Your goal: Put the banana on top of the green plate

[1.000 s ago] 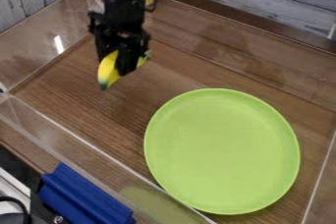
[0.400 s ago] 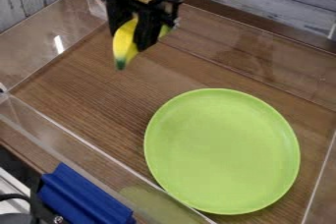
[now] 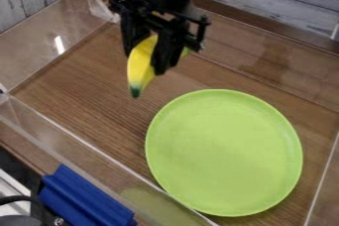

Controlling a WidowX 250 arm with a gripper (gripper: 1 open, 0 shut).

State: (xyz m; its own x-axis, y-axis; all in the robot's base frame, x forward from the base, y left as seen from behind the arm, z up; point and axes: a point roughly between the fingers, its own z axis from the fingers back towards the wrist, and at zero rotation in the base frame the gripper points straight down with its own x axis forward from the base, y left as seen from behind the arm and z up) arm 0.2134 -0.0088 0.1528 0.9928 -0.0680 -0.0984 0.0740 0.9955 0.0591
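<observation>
Next, I release the yellow banana from my gripper on the middle of the green plate point(image 3: 223, 152).
A small yellow banana point(image 3: 139, 68) with a dark green tip hangs nearly upright in the air, tip down. My black gripper point(image 3: 155, 42) is shut on its upper end. The banana sits above the wooden surface, just left of the upper-left rim of the large round green plate point(image 3: 225, 156). That plate lies flat at the right front of the table and carries nothing.
Clear plastic walls point(image 3: 54, 42) enclose the wooden table point(image 3: 79, 111) on the left and front. A blue object point(image 3: 93, 205) lies outside the front wall at the lower left. Grey planks point(image 3: 279, 2) form the back.
The gripper has carried the banana up off the table and to the right, from the far-left area to a spot beside the plate's upper-left rim.
</observation>
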